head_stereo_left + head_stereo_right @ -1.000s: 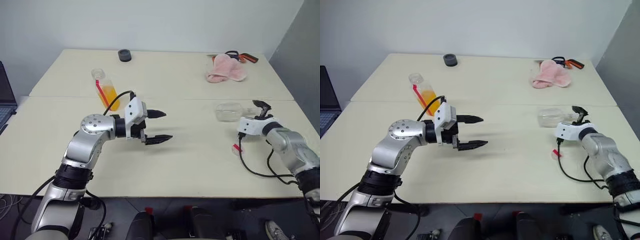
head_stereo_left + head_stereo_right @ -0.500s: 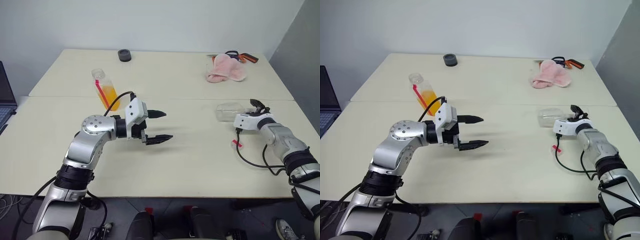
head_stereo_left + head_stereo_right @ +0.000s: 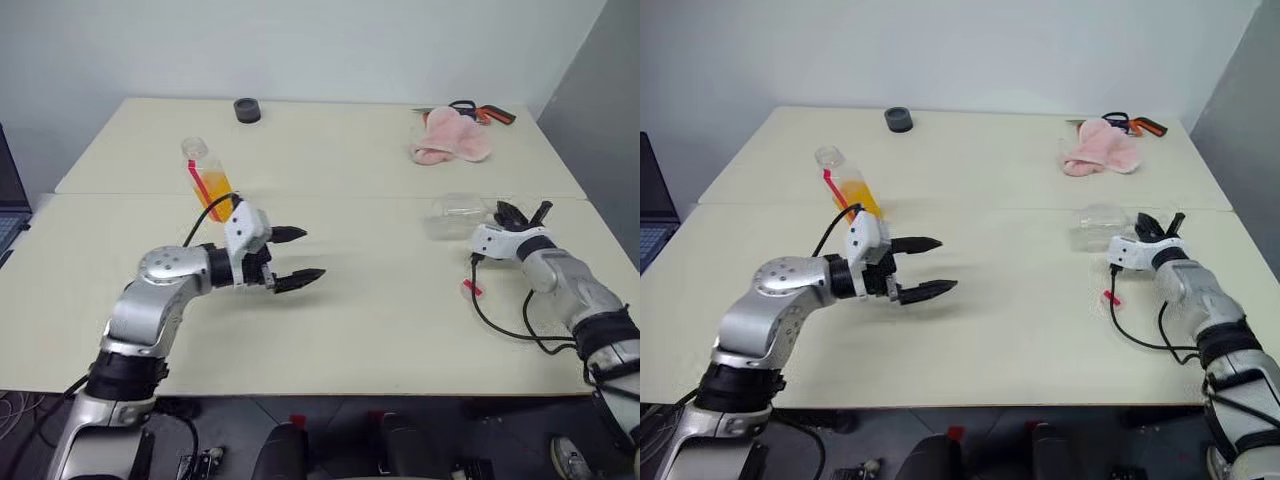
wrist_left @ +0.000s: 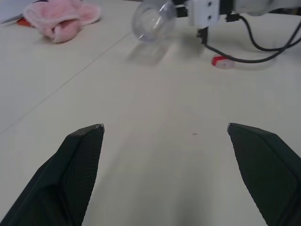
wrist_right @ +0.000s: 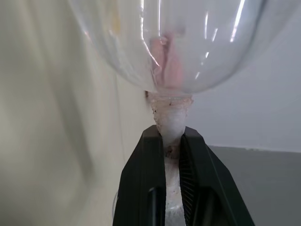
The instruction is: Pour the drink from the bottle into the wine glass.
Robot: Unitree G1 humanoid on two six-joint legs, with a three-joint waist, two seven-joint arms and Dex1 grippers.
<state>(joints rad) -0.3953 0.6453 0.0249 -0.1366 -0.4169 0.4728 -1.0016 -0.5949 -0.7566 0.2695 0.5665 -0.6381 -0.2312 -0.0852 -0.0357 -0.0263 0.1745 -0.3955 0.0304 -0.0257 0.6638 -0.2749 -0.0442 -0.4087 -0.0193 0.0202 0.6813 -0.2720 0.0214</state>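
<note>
Next, I set the wine glass upright with my right gripper and let go of it on the bare table (image 3: 361,241), in between the bottle and the red tag.
The bottle (image 3: 207,176) stands at the back left, leaning a little, with a red strip down its side and the orange drink (image 3: 218,193) in its lower half. My left gripper (image 3: 306,254) hovers open in front of it and to its right, holding nothing; its fingers (image 4: 80,165) frame bare table. At the right, the wine glass (image 3: 455,215) lies on its side, bowl toward the left and a little off the table. My right gripper (image 5: 172,141) is shut on its stem (image 5: 171,123), also seen in the head view (image 3: 1143,222).
A pink cloth (image 3: 450,138) and orange-handled scissors (image 3: 492,113) lie at the back right. A dark round cap (image 3: 246,110) sits at the back. A red tag (image 3: 472,289) lies by the right arm's cable. A laptop (image 3: 655,215) is at the far left.
My right gripper has closed on the wine glass stem and raised it slightly. My left gripper, still open, has drawn back to the left.
</note>
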